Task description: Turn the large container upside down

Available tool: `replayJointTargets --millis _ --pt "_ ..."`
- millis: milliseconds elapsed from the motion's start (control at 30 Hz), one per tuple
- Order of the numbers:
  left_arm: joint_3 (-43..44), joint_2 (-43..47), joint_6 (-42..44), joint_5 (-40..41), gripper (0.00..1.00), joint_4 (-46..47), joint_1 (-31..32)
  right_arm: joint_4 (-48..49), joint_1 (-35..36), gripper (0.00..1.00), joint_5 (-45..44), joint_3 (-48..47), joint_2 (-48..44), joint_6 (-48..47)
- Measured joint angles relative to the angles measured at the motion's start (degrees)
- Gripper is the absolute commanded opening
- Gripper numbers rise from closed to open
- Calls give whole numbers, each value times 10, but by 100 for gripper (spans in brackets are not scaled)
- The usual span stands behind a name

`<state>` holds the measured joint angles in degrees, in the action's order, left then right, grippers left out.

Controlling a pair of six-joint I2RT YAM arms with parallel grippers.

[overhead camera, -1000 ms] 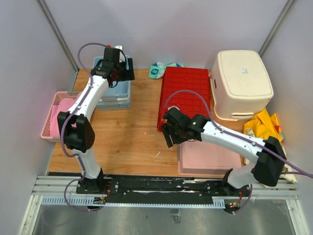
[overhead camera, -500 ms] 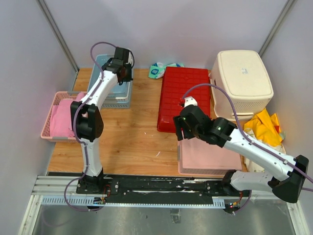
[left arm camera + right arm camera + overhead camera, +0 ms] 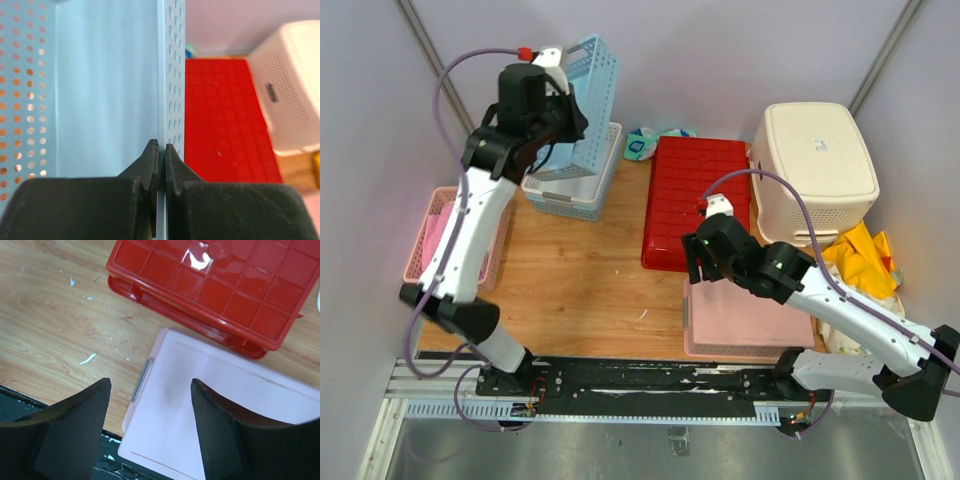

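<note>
The robot's left gripper will release the large container on the bare wood [image 3: 561, 291] between the pink basket and the pink bin.
The large container [image 3: 585, 100], a light blue perforated basket, is lifted at the back left and tipped up on its side, with its lower edge in a paler basket [image 3: 575, 188]. My left gripper [image 3: 560, 112] is shut on its side wall. In the left wrist view the fingertips [image 3: 161, 150] pinch the thin blue wall [image 3: 172, 75], with the basket's inside to the left. My right gripper [image 3: 695, 262] hangs open over the near-right table; in the right wrist view [image 3: 150, 382] nothing lies between its fingers, and an overturned pink bin [image 3: 210, 405] is below.
An overturned red crate [image 3: 695, 200] lies at centre right, a cream bin [image 3: 815, 170] upside down at back right, and yellow cloth [image 3: 860, 260] beside it. A pink basket with cloth [image 3: 435, 235] sits at the left edge. A small teal packet [image 3: 642, 145] is at the back.
My left gripper shut on the blue basket's wall, then raised it and tipped it onto its side. The right arm rose a little by the red crate's edge, over the pink bin.
</note>
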<state>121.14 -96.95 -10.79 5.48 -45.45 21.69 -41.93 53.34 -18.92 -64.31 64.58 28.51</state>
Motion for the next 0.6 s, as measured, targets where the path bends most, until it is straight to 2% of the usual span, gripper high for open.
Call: replayJointTargets --millis 100,233,400,600 --pt "-87 104 -31 -67 0 8 -5 0 -16 67 -9 0 -20 -3" --pt "-267 250 -78 -182 0 21 -5 0 -61 67 -13 0 -54 -16" --pt "-444 365 -162 -314 0 22 -4 0 -124 67 -12 0 -85 -38" --pt "-610 471 -322 -423 0 99 -4 0 -161 67 4 0 -82 -61"
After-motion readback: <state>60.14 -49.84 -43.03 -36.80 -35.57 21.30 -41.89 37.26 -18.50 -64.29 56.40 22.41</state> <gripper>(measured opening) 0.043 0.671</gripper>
